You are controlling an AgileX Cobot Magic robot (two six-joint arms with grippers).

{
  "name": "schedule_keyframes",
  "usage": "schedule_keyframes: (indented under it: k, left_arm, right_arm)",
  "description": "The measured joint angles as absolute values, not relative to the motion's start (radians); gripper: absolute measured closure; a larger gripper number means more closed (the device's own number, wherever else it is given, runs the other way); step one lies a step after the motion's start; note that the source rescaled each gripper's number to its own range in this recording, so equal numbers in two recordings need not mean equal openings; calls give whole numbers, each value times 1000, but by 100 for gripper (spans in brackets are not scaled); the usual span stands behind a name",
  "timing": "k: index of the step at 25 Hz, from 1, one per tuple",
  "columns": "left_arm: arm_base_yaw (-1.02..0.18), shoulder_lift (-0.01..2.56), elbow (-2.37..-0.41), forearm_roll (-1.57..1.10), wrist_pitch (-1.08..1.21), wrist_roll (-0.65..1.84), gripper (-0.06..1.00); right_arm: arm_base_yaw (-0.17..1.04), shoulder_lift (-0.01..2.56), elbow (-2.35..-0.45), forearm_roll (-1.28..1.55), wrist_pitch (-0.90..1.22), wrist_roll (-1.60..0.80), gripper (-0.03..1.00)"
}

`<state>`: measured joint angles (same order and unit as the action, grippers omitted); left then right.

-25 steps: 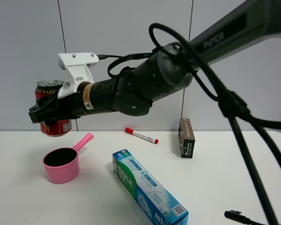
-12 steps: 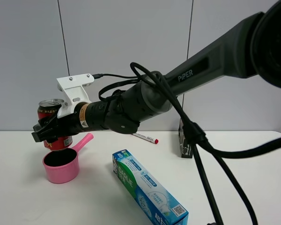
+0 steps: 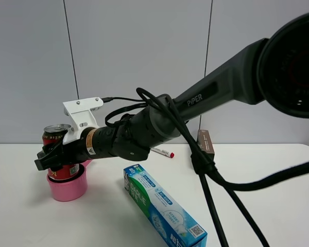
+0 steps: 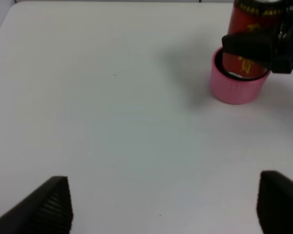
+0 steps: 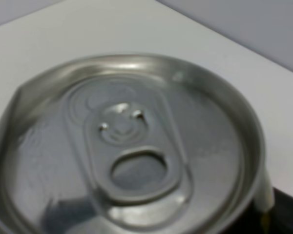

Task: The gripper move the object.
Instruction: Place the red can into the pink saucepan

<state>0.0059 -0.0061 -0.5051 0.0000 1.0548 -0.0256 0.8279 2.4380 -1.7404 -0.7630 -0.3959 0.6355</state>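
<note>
Next, I release the red can upright on the bottom of the pink saucepan [image 3: 67, 183] with my right gripper.
The red can [image 3: 54, 135] with gold characters is held upright by my right gripper [image 3: 54, 157], whose black jaws are shut around its side. The can's lower end is inside the pink saucepan [image 3: 67, 188] at the left of the table. I cannot tell whether it rests on the pan's bottom. The left wrist view shows the can [image 4: 244, 63] inside the pink rim [image 4: 232, 90] with the right gripper [image 4: 263, 46] on it. The right wrist view is filled by the can's silver pull-tab top [image 5: 132, 156]. My left gripper [image 4: 161, 204] is open and empty over bare table, well apart from the can.
A blue-green toothpaste box [image 3: 162, 206] lies diagonally in the middle front. A red-capped marker [image 3: 162, 152] and a small brown box [image 3: 206, 144] sit behind it by the wall. The right arm's black cable [image 3: 211, 195] hangs over the table's right side.
My right arm has come down with the can, from above and behind the saucepan to inside its rim. The saucepan's handle is now hidden behind the gripper.
</note>
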Motion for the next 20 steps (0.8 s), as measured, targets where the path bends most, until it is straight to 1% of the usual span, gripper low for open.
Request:
schedule_keyframes:
  k: [20]
  left_arm:
    - [6,-6,-505,0,1055,-26,-6]
  right_arm:
    - [828,2461,-1740,-732,-394,573,97]
